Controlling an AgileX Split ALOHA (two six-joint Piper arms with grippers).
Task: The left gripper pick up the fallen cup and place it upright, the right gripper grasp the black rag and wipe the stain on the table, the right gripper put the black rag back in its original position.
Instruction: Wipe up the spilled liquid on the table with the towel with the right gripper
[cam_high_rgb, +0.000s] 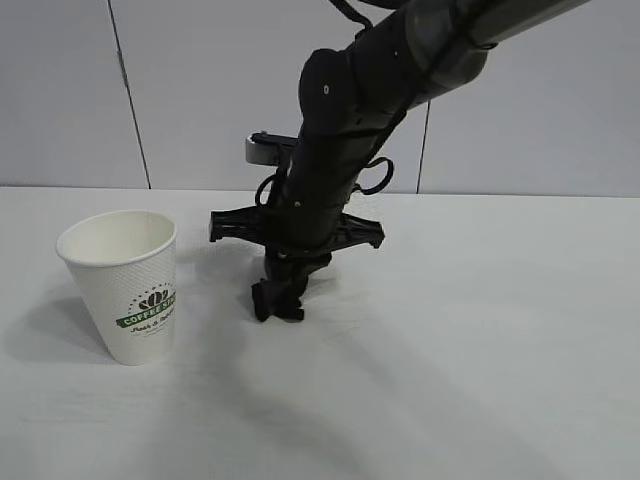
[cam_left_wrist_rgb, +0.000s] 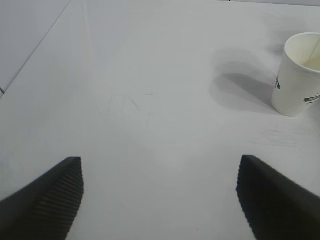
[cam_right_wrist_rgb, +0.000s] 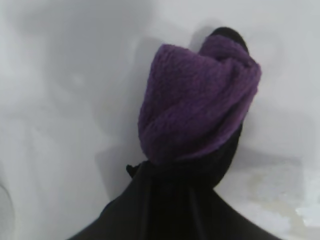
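The robot's right gripper should set the black rag down on the bare tabletop (cam_high_rgb: 378, 313) just past the faint stain, away from the cup.
The white paper cup (cam_high_rgb: 125, 285) with its green COFFEE band stands upright at the table's left; it also shows in the left wrist view (cam_left_wrist_rgb: 299, 75). My right gripper (cam_high_rgb: 283, 285) reaches down at the table's middle and is shut on the black rag (cam_high_rgb: 276, 300), pressing it on the table (cam_high_rgb: 480, 330). In the right wrist view the rag (cam_right_wrist_rgb: 195, 105) shows its purple side, bunched beyond the closed fingers. A faint smeared trace of the stain (cam_right_wrist_rgb: 272, 187) lies beside it. My left gripper (cam_left_wrist_rgb: 160, 190) is open and empty over bare table, away from the cup.
Pale grey wall panels (cam_high_rgb: 200, 90) stand behind the table. The right arm's bulky body (cam_high_rgb: 345, 150) hangs over the table's middle. White tabletop stretches to the right of the rag and in front of it.
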